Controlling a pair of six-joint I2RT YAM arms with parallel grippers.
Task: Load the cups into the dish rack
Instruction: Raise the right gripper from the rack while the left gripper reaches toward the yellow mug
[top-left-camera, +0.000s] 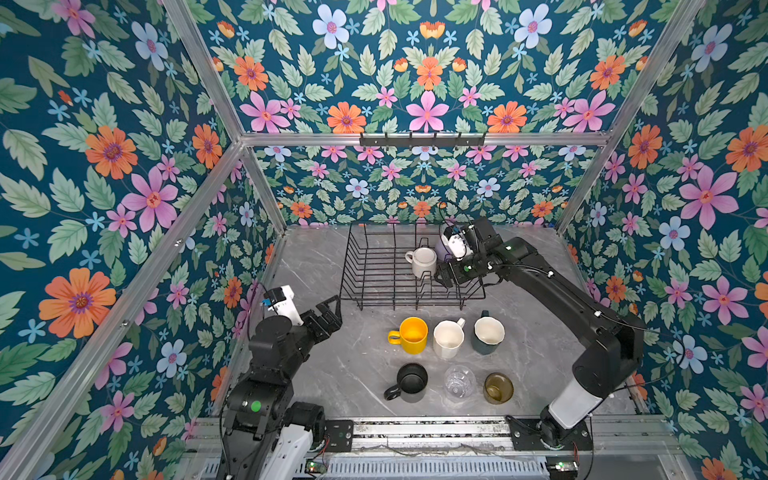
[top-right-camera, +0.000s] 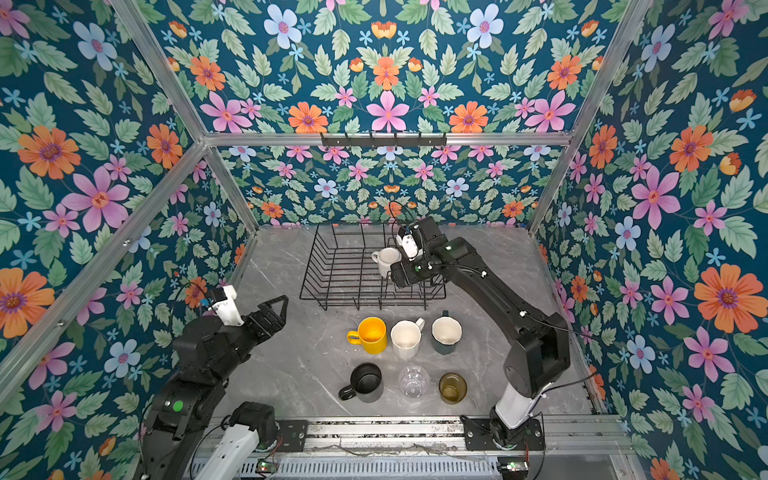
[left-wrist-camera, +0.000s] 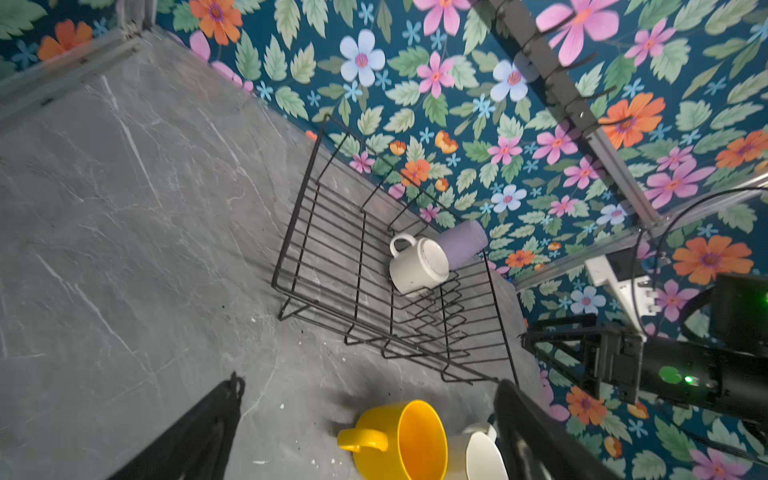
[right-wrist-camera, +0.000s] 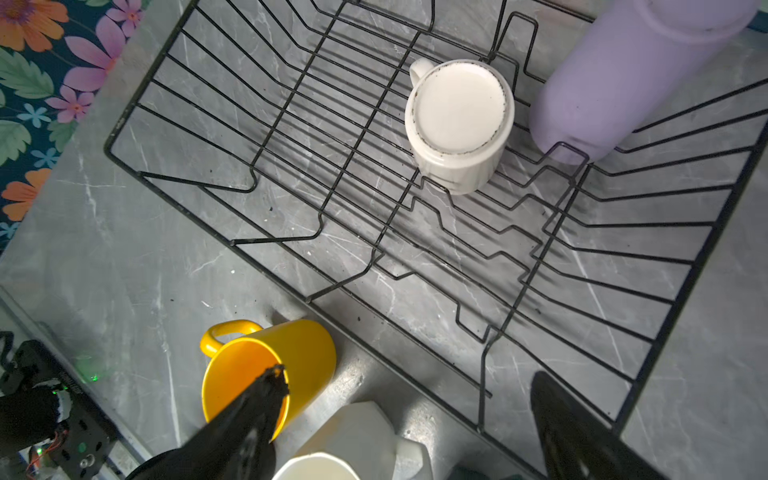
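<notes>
The yellow mug is next for my left gripper, which should close on the mug's rim (top-left-camera: 401, 329) (left-wrist-camera: 399, 438) beside its handle, with one finger inside.
The black wire dish rack (top-left-camera: 357, 257) stands at the back of the grey table. A white mug (top-left-camera: 423, 262) sits bottom-up in it, with a lilac tumbler (right-wrist-camera: 623, 79) leaning beside it against the rack's side. In front of the rack stand a yellow mug (top-left-camera: 411, 336), a cream mug (top-left-camera: 449, 338) and a dark green mug (top-left-camera: 488, 334). Nearer still are a black mug (top-left-camera: 409, 381), a clear glass (top-left-camera: 459, 381) and an amber glass (top-left-camera: 498, 387). My right gripper (top-left-camera: 442, 278) hangs open and empty over the rack's right front. My left gripper (top-left-camera: 332, 309) is open and empty, left of the yellow mug.
A black hook rail (top-left-camera: 422, 139) runs along the back wall above the rack. Aluminium frame posts (top-left-camera: 266, 195) and flowered walls close in the table on three sides. The arms' mounting rail (top-left-camera: 415, 432) lies along the front edge.
</notes>
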